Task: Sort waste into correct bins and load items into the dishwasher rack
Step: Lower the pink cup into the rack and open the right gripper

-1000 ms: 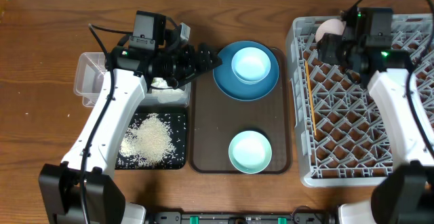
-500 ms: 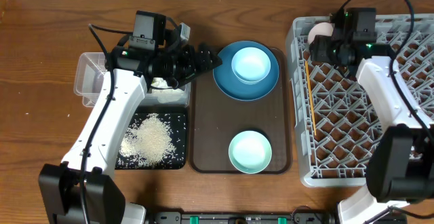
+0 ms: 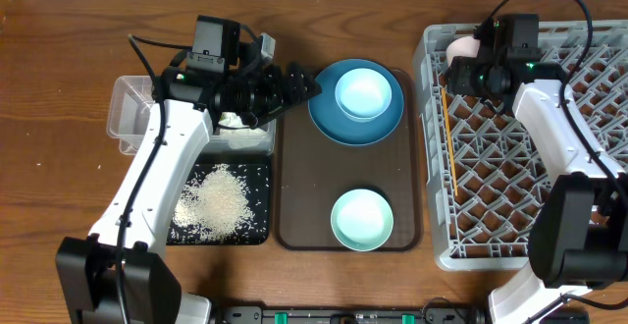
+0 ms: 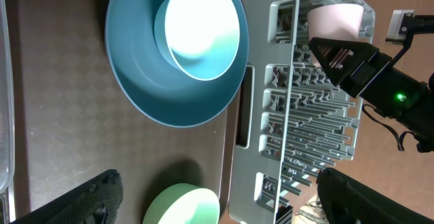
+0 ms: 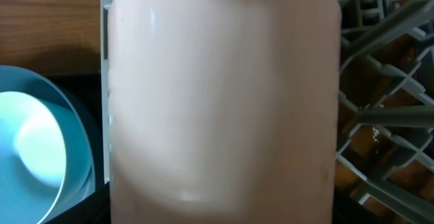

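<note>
The robot's right gripper will release the small pink cup in the grey dishwasher rack, at the yellow stick's far end (image 3: 444,81). The pink cup is now held over the rack's corner.
My right gripper (image 3: 471,66) is shut on the small pink cup (image 3: 460,44) over the far-left corner of the grey dishwasher rack (image 3: 530,167). The cup fills the right wrist view (image 5: 224,95). My left gripper (image 3: 297,81) is open and empty above the brown tray's far-left corner, its fingers spread wide in the left wrist view (image 4: 220,195). The dark-blue plate (image 3: 329,118) holds the light-blue bowl (image 3: 365,93). The mint-green bowl (image 3: 361,218) sits nearer on the tray. Rice (image 3: 221,201) lies in the black tray (image 3: 257,228). A white crumpled napkin (image 3: 243,135) shows under my left arm.
The clear tub (image 3: 128,118) stands at the left. The brown serving tray (image 3: 294,196) lies between the bins and the rack. A thin yellow stick (image 3: 448,142) lies along the rack's left side. In the left wrist view the rack (image 4: 298,115) and pink cup (image 4: 332,20) show.
My right gripper has moved left with the pink cup, toward the rack's far-left corner. My left arm has not moved.
</note>
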### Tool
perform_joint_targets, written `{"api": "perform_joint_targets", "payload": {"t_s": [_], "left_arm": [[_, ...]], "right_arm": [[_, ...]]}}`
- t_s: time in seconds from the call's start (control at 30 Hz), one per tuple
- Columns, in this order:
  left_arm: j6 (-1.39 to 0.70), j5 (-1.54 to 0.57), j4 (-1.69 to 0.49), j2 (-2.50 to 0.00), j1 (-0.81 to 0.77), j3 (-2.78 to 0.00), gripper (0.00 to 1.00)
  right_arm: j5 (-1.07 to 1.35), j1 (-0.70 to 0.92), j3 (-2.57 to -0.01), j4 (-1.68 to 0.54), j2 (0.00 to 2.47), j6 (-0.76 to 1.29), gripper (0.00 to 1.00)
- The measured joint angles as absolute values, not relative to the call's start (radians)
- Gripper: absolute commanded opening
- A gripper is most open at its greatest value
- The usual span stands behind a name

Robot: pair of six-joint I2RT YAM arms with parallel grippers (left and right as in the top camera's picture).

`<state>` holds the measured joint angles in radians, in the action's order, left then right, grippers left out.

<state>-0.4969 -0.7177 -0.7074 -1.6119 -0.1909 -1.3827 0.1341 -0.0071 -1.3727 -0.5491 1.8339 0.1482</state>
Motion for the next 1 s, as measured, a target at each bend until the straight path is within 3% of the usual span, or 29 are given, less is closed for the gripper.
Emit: {"api": "perform_joint_targets", "payload": {"t_s": [0.57,1.0], "left_arm": [[-0.497,-0.718,-0.707,-1.612,-0.191,-1.383,0.94],[-0.497,-0.718,-0.707,-1.612,-0.191,-1.383,0.94]], "right_arm": [[0.134,-0.007,-1.373,-0.658,1.681,0.149,0.45],[0.134,-0.007,-1.373,-0.717,1.696,0.152,0.45]]}}
